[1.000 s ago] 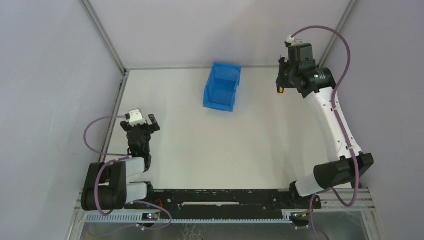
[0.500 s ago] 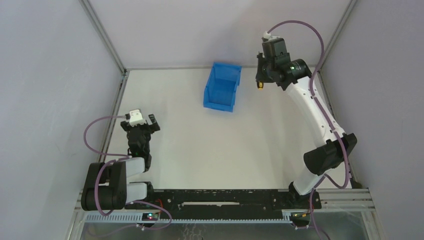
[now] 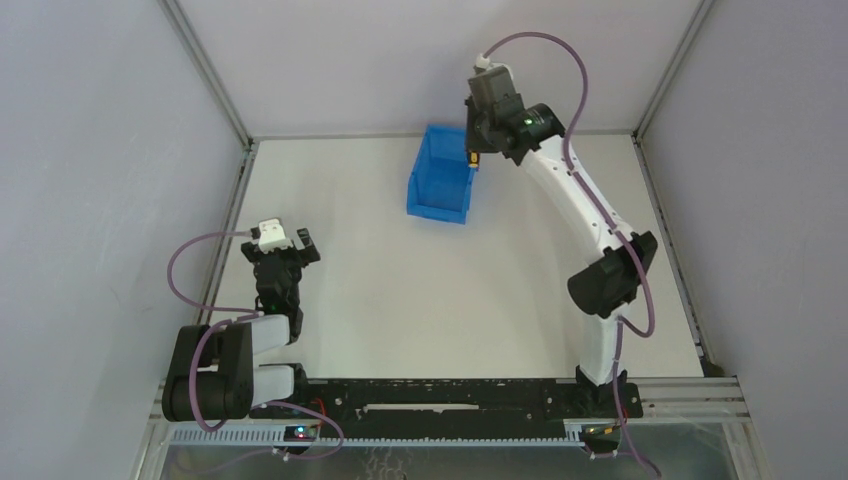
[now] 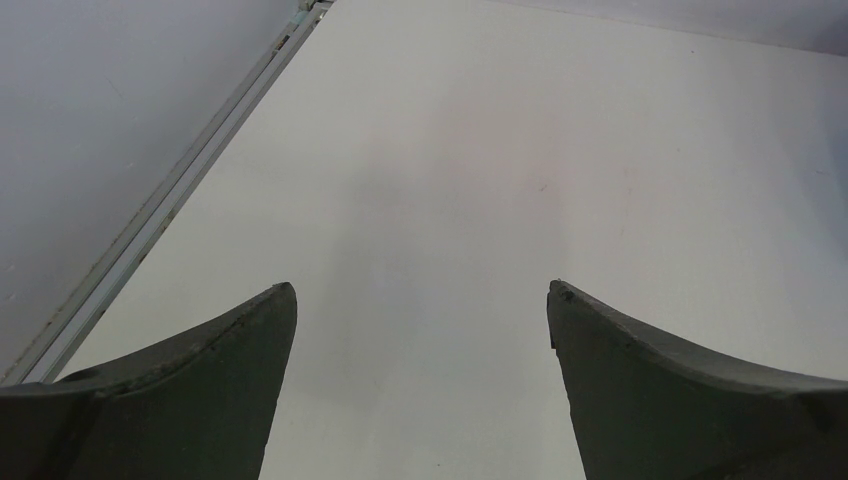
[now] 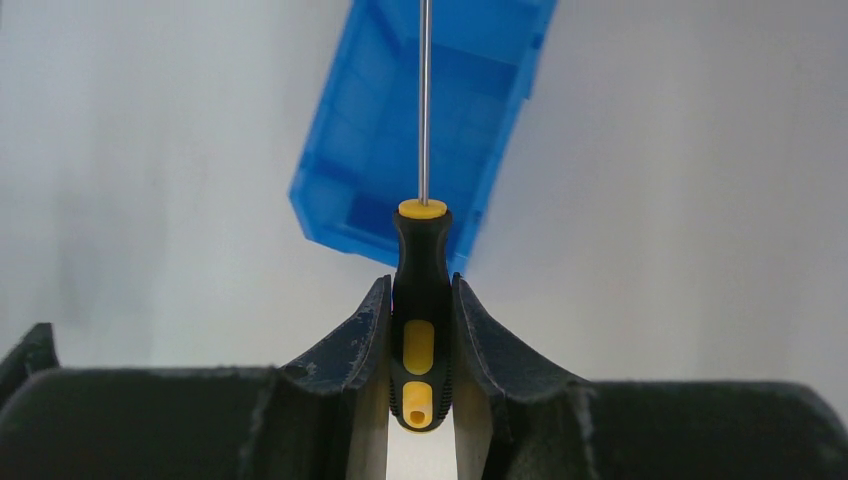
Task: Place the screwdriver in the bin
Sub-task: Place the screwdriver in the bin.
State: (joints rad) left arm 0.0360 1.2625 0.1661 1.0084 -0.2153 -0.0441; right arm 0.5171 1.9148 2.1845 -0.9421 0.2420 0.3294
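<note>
The robot's right gripper needs to release the screwdriver on the blue bin's bottom (image 3: 443,189) (image 5: 412,133), with the screwdriver's handle close to the lower front side.
My right gripper (image 5: 421,285) is shut on the black-and-yellow handle of the screwdriver (image 5: 421,300), whose thin shaft points straight ahead over the blue bin (image 5: 400,130). In the top view the right gripper (image 3: 474,158) hangs in the air at the bin's (image 3: 437,185) far right corner, with the yellow of the screwdriver (image 3: 475,162) just showing. My left gripper (image 3: 286,246) rests near the table's left side, open and empty; its fingers (image 4: 210,380) frame only bare table.
The white table (image 3: 420,290) is walled by grey panels with metal rails on the left, back and right. The bin stands near the back wall, its lower front side facing the arms.
My right arm has swung left along the back of the table with the screwdriver, from the far right corner to the bin's right rim. The left arm has not moved.
</note>
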